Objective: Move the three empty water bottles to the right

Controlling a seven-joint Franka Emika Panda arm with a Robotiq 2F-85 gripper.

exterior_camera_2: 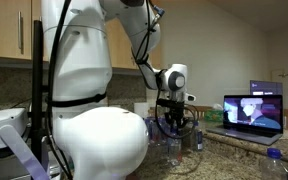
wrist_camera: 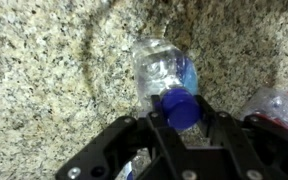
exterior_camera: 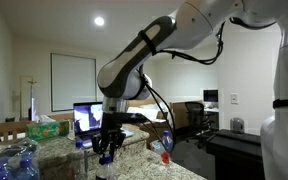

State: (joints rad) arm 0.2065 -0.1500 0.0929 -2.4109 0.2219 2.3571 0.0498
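Note:
My gripper is going to let go of the small clear water bottle, now hanging low over the counter, on the counter (exterior_camera: 153,168) next to the bottle with the red label.
In the wrist view a small clear water bottle (wrist_camera: 164,70) with a blue cap and a bluish label hangs below my gripper (wrist_camera: 181,112) over the granite counter. The fingers are closed on either side of its cap and neck. In both exterior views the gripper (exterior_camera: 106,143) (exterior_camera_2: 174,122) is low over the counter, in front of the laptop, with the bottle (exterior_camera: 105,155) under it. Another small bottle (exterior_camera: 167,143) stands further along the counter, and one shows beside the gripper (exterior_camera_2: 195,136). Several bottles are at the front corner of the counter.
An open laptop (exterior_camera: 87,120) (exterior_camera_2: 254,110) with a lit screen stands at the back of the counter. Several bluish clear water bottles are at the front corner, and a green tissue box (exterior_camera: 49,128) behind them. A clear bottle with a red-printed label stands near the held bottle.

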